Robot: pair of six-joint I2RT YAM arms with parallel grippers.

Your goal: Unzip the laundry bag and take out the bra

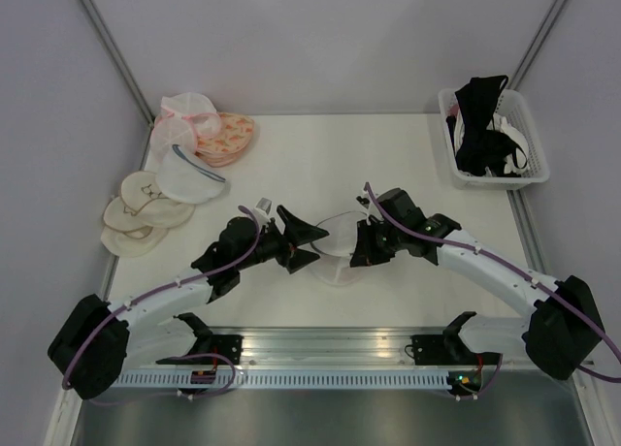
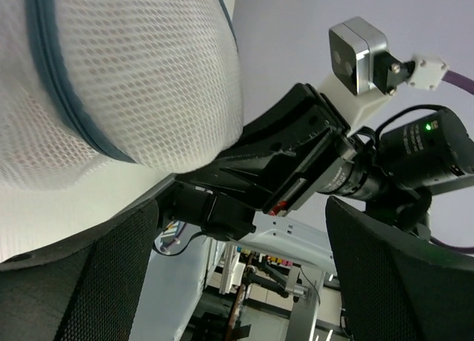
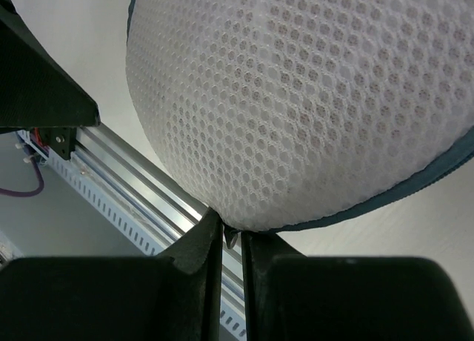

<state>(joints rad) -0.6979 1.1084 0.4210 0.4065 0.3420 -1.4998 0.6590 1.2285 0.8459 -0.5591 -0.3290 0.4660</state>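
Note:
The zipper tab is in my right gripper and the laundry bag's other side is free, so my left gripper needs to pinch the zipper rim (image 2: pixel 63 85) there before I pull the tab.
The laundry bag (image 1: pixel 338 235), a white mesh dome with a grey-blue zipper rim, lies mid-table between both arms. My right gripper (image 1: pixel 361 247) presses against its right side. In the right wrist view the bag (image 3: pixel 296 96) fills the frame, and the right gripper (image 3: pixel 231 233) is shut on a small tab at the zipper rim. My left gripper (image 1: pixel 320 245) stands open just left of the bag with nothing between its fingers. From the left wrist, the bag (image 2: pixel 126 67) sits upper left, clear of the open left gripper (image 2: pixel 244 274). The bra stays hidden inside the white mesh.
A white basket (image 1: pixel 536 155) of black bras (image 1: pixel 480 126) stands at the back right. At the back left lie a pink mesh pouch (image 1: pixel 184 116), an orange patterned bra (image 1: pixel 231 136), another white pouch (image 1: pixel 189 179) and cream cups (image 1: pixel 136 213). A metal rail (image 1: pixel 320 344) runs along the near edge.

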